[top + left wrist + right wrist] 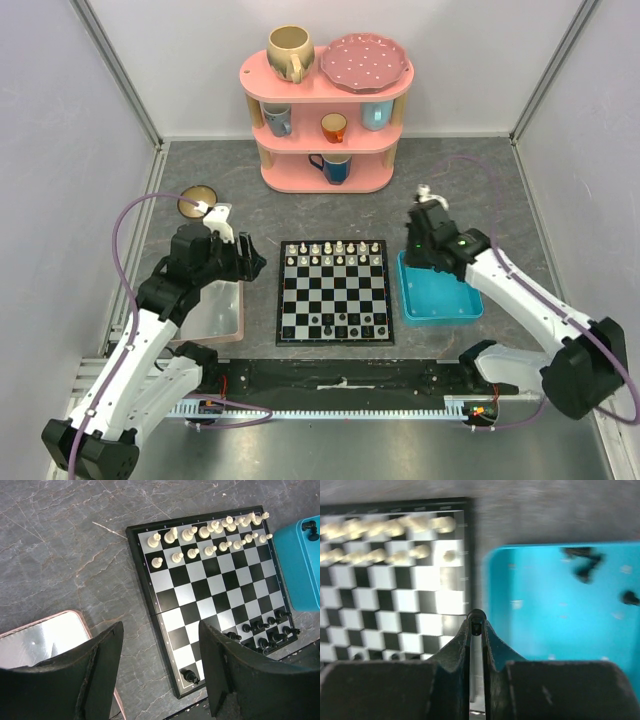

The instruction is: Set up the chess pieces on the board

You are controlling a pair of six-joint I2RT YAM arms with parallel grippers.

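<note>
The robot's right gripper should set the black piece down on the dark square diagonal to the corner piece [302, 320] next to the grey tray.
The board [334, 290] lies flat at the table's middle. Cream-white chess pieces [335, 252] fill its two far rows, and several black pieces [345, 322] stand on its near rows. My right gripper [477, 622] is shut on a small black piece [477, 616], held between the board's right edge [465, 555] and the blue tray [560, 605]. A few more black pieces [582, 565] lie in that tray. My left gripper [160, 630] is open and empty over the table, just left of the board's far half; one black piece [190, 676] stands in the board's near left corner [182, 692].
A pink-rimmed grey tray [215, 310] lies left of the board, under my left arm. The blue tray [440, 300] sits just off the board's right side. A pink shelf [325, 130] with cups and a plate stands at the back. A brown disc [195, 203] lies at the far left.
</note>
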